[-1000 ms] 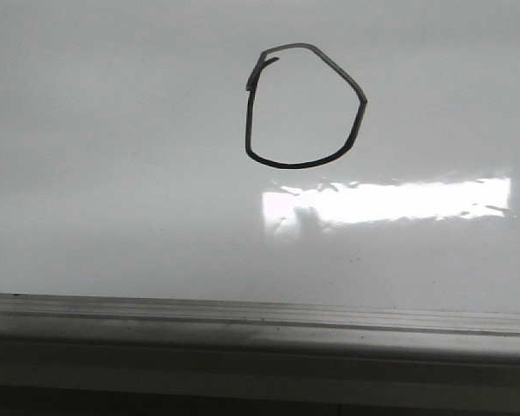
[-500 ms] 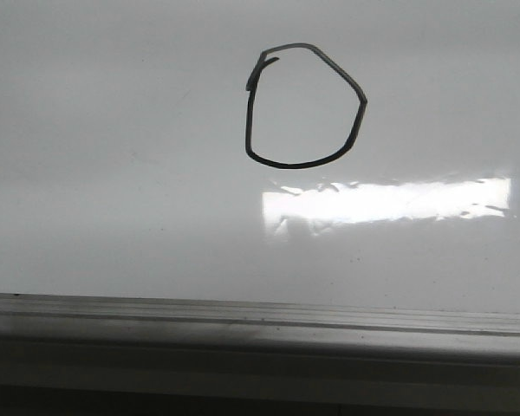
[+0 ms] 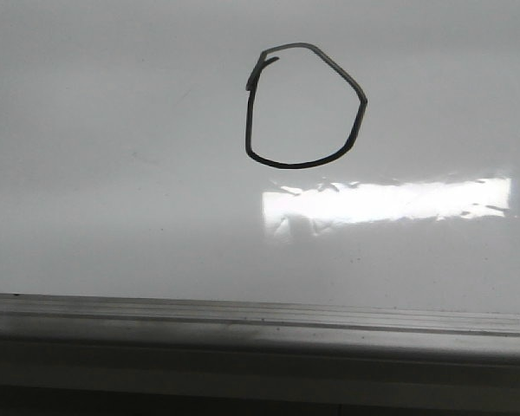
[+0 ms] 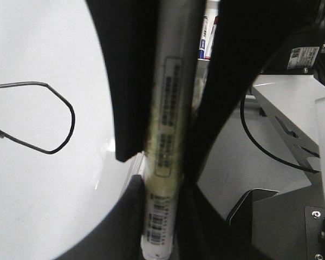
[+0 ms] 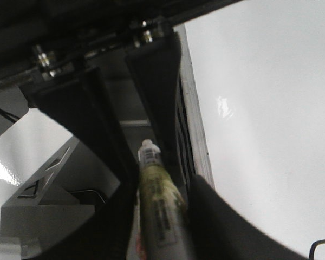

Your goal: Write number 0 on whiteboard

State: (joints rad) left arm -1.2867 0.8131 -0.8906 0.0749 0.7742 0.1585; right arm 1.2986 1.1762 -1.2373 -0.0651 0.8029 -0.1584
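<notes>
Next, my left gripper releases the marker on the bare whiteboard (image 3: 133, 43) beside the overlapping ends of the 0, away from the strip of light.
The number 0 (image 3: 295, 165) is a thin black lopsided closed loop on the upper middle of the glossy whiteboard (image 3: 113, 173). Neither gripper shows in the front view. In the left wrist view my left gripper (image 4: 161, 216) is shut on the barcoded end of a grey-green marker (image 4: 170, 108), and part of the 0 (image 4: 72, 116) lies on the board beside it. The black fingers (image 4: 130, 81) further up the marker belong to the other arm. In the right wrist view my right gripper (image 5: 160, 227) is shut on the same marker (image 5: 157, 200).
The board's grey frame rail (image 3: 260, 325) runs along its near edge. A bright light strip (image 3: 390, 199) reflects below the 0. Beyond the board's edge stand other markers (image 4: 206, 38) and a white metal base with a black cable (image 4: 260, 146).
The 0 and the board look the same. Only the dark ripple in the reflected light strip has faded a little.
</notes>
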